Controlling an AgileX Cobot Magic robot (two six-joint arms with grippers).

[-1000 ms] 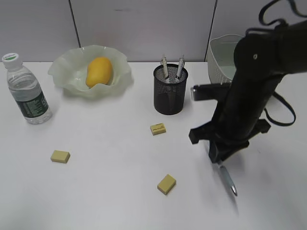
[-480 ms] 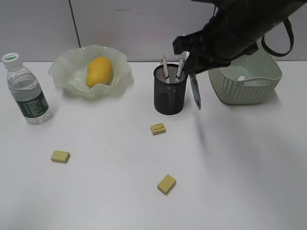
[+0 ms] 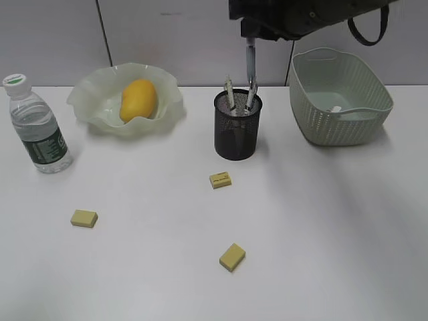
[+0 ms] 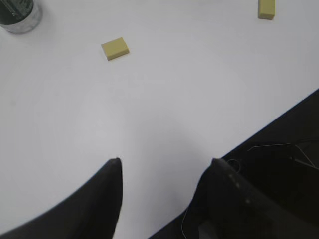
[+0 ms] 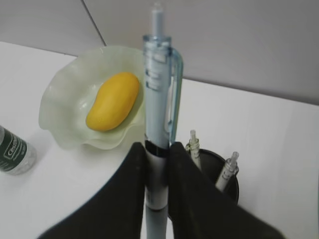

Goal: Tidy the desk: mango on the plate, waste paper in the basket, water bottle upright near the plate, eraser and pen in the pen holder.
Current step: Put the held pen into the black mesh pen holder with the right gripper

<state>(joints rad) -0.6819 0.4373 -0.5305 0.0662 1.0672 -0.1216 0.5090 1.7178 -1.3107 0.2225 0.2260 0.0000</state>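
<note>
The pale blue pen will drop from my right gripper inside the black mesh pen holder (image 3: 231, 110) (image 5: 174, 186), next to the two pens.
My right gripper (image 3: 249, 33) is shut on a pale blue pen (image 3: 250, 63) and holds it upright above the black mesh pen holder (image 3: 237, 134), which holds two pens. The right wrist view shows the pen (image 5: 160, 84) between the jaws (image 5: 157, 149), with the holder (image 5: 219, 174) below. The mango (image 3: 138, 99) lies on the pale green plate (image 3: 90, 100). The water bottle (image 3: 37, 127) stands upright left of the plate. Three yellow erasers (image 3: 220, 179), (image 3: 84, 218), (image 3: 232, 257) lie on the table. My left gripper (image 4: 166, 162) is open and empty, low over the table's front edge.
A pale green basket (image 3: 314, 127) stands at the back right with a white scrap (image 3: 336, 109) inside. The left wrist view shows two erasers (image 4: 115, 48), (image 4: 266, 8) and the bottle's base (image 4: 17, 12). A grey partition wall runs behind the table.
My right arm has carried the pen from the front right up and left to above the pen holder, turning it upright.
</note>
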